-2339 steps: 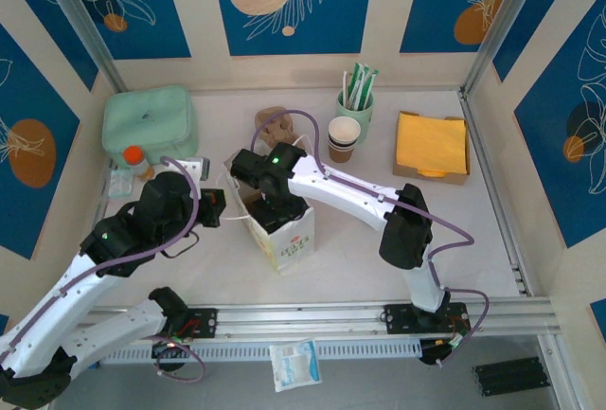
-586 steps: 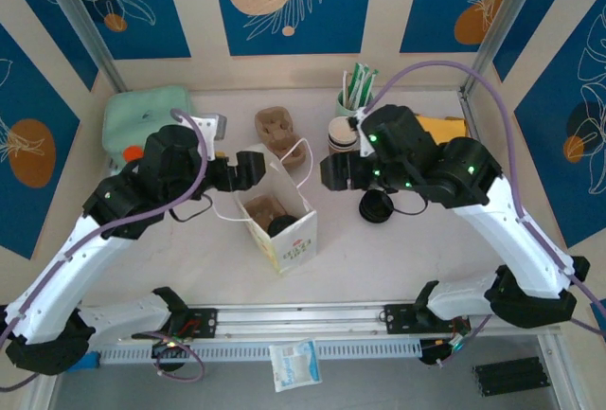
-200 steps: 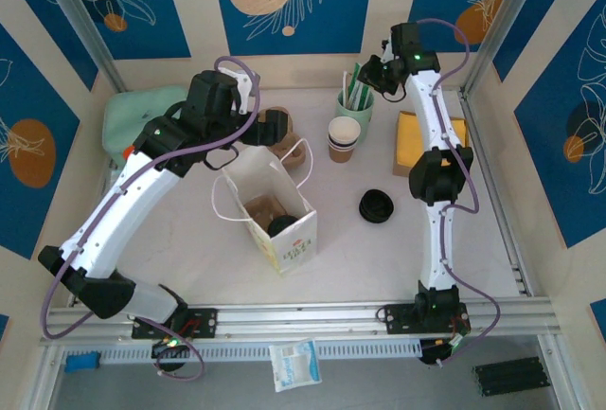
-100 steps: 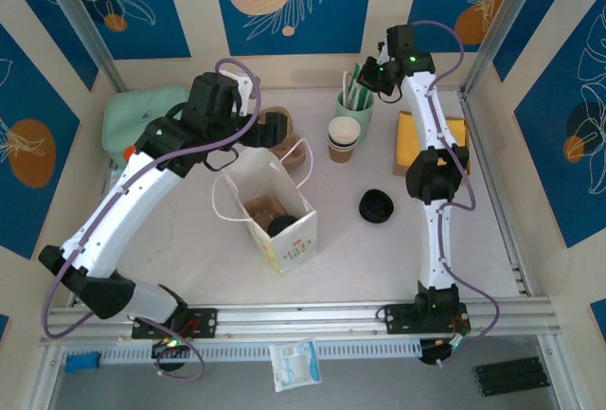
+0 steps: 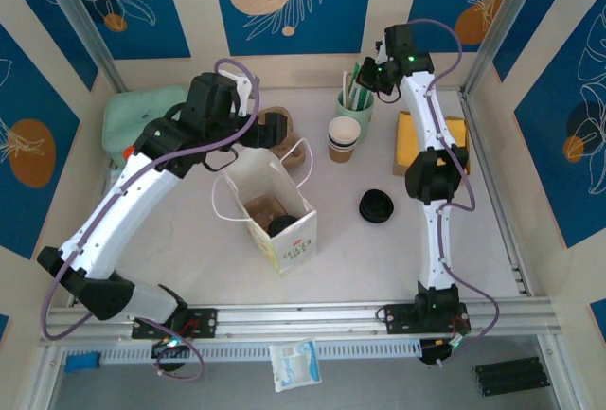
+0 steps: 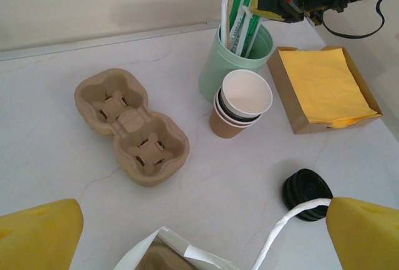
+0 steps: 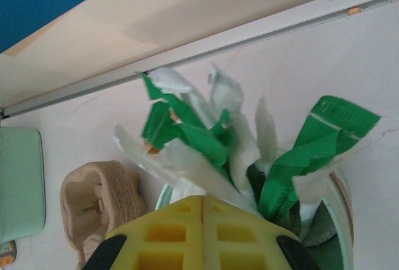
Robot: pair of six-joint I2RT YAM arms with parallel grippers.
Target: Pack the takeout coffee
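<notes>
Green and white straw tops bunch up at the closed fingers of the robot's right gripper, so it should open, shift slightly and pinch one white wrapped straw (image 7: 186, 186).
The takeout coffee's black lid (image 5: 279, 226) shows inside the open white paper bag (image 5: 295, 245), beside a brown carrier. My left gripper (image 5: 275, 130) hovers open past the bag's far rim (image 6: 163, 246); in the left wrist view its midpoint (image 6: 202, 245) is above that rim, with the bag's cord handle (image 6: 288, 231) by its right finger. My right gripper (image 5: 367, 71) is at the back, over a mint cup of wrapped straws (image 5: 354, 103). Its yellow fingers (image 7: 202, 232) are pressed together at the bunched tops of green and white wrapped straws (image 7: 181, 161).
A pulp cup carrier (image 6: 131, 126) lies behind the bag. A stack of lidless paper cups (image 6: 243, 103) stands in front of the mint cup (image 6: 218, 73). Loose black lids (image 5: 376, 206) lie right of the bag. A box of yellow napkins (image 5: 433, 145) sits back right, a mint pouch (image 5: 142, 116) back left.
My right gripper has risen, moved far across to the straws and closed its fingers. The left arm has risen, moved and opened its gripper; the bag has not moved.
</notes>
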